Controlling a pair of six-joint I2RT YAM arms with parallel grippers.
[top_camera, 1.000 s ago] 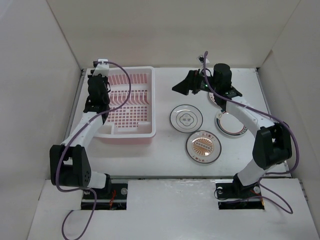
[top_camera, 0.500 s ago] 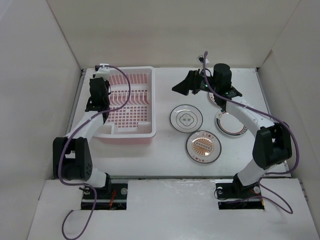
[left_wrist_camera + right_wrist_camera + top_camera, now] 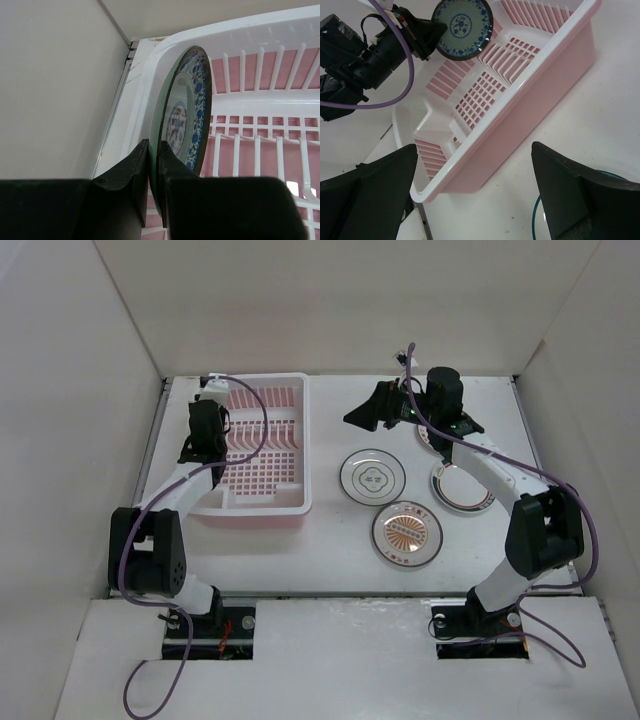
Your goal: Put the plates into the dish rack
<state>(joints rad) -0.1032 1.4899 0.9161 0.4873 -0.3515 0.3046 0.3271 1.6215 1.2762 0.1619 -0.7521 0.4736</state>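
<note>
My right gripper closes next on the far rim [image 3: 396, 458] of the white plate with grey rings, on the plate's side away from the dish rack.
My left gripper [image 3: 154, 150] is shut on the rim of a blue-patterned plate [image 3: 187, 110], held upright on edge above the far left end of the pink-white dish rack [image 3: 250, 30]. The right wrist view shows that plate [image 3: 462, 22] face-on over the dish rack [image 3: 520, 95]. My right gripper [image 3: 362, 412] stands open and empty above the table, right of the dish rack [image 3: 305, 440]. Flat on the table lie a white plate with grey rings [image 3: 373, 477], an orange sunburst plate [image 3: 407, 534] and a pale plate with a coloured rim [image 3: 462, 487]. Another plate [image 3: 430, 437] is partly hidden under the right arm.
White walls enclose the table on three sides, and the left wall [image 3: 50, 85] stands close beside the rack. Purple cables [image 3: 255, 410] loop from both arms. A teal plate rim [image 3: 536, 215] shows by my right finger.
The left arm has moved down with the plate, closer to the rack's far left end. The right arm has not moved.
</note>
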